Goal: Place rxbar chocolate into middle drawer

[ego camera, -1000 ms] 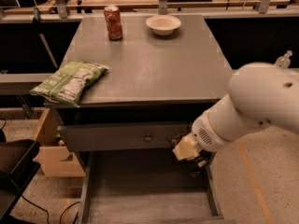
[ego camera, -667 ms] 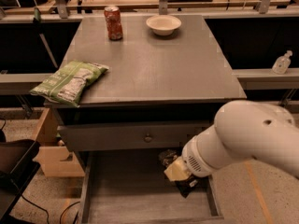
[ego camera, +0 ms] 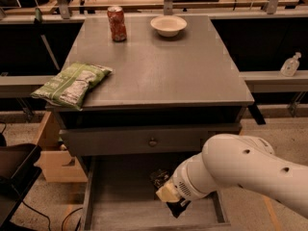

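Next, I release the rxbar chocolate at the centre of the middle drawer's bare bottom (ego camera: 157,189).
The middle drawer (ego camera: 89,196) is pulled out below the table, a wide shallow grey box with a bare floor. My gripper (ego camera: 168,196) reaches down into it right of centre, at the end of the big white arm (ego camera: 240,170). A small black piece with faint pale print, the rxbar chocolate (ego camera: 159,177), shows at the gripper's upper left, low over the drawer floor. The arm hides much of it, and I cannot tell whether the gripper holds it or it lies on the floor.
On the grey table top (ego camera: 163,66) lie a green chip bag (ego camera: 72,83) at the front left, a red soda can (ego camera: 117,24) and a white bowl (ego camera: 168,25) at the back. The drawer front with a round knob (ego camera: 152,141) is above the open drawer. A wooden box (ego camera: 55,153) stands left.
The arm has swung down and to the left, carrying the gripper from by the right end of the drawer front further down into the open drawer.
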Controlling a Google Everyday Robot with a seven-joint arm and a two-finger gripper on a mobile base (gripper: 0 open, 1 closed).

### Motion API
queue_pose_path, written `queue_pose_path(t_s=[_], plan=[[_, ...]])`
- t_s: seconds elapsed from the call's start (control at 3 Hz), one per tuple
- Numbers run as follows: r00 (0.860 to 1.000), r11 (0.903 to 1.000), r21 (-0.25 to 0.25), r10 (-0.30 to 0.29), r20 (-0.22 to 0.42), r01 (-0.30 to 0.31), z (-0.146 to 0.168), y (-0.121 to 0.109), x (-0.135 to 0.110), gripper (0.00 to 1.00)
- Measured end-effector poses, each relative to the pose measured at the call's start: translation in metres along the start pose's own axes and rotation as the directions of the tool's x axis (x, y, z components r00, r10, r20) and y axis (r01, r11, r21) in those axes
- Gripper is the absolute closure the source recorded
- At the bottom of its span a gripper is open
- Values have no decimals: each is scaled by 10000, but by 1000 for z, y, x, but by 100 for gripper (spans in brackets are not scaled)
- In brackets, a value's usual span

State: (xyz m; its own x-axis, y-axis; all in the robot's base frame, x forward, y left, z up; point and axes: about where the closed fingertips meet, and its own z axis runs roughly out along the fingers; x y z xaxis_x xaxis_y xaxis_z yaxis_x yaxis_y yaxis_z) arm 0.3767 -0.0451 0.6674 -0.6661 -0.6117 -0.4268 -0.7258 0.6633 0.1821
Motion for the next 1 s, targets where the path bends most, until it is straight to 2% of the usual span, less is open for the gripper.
queue_pose_path(t_s=[0.33, 0.67, 1.0], plan=[[9971, 9977, -166, -650, 404, 657, 30, -11, -10, 100], [9822, 9882, -480, -1382, 1272, 1453, 70, -27, -18, 100], [9473, 9573, -820, -2583, 1893, 2774, 118, -48, -14, 100]])
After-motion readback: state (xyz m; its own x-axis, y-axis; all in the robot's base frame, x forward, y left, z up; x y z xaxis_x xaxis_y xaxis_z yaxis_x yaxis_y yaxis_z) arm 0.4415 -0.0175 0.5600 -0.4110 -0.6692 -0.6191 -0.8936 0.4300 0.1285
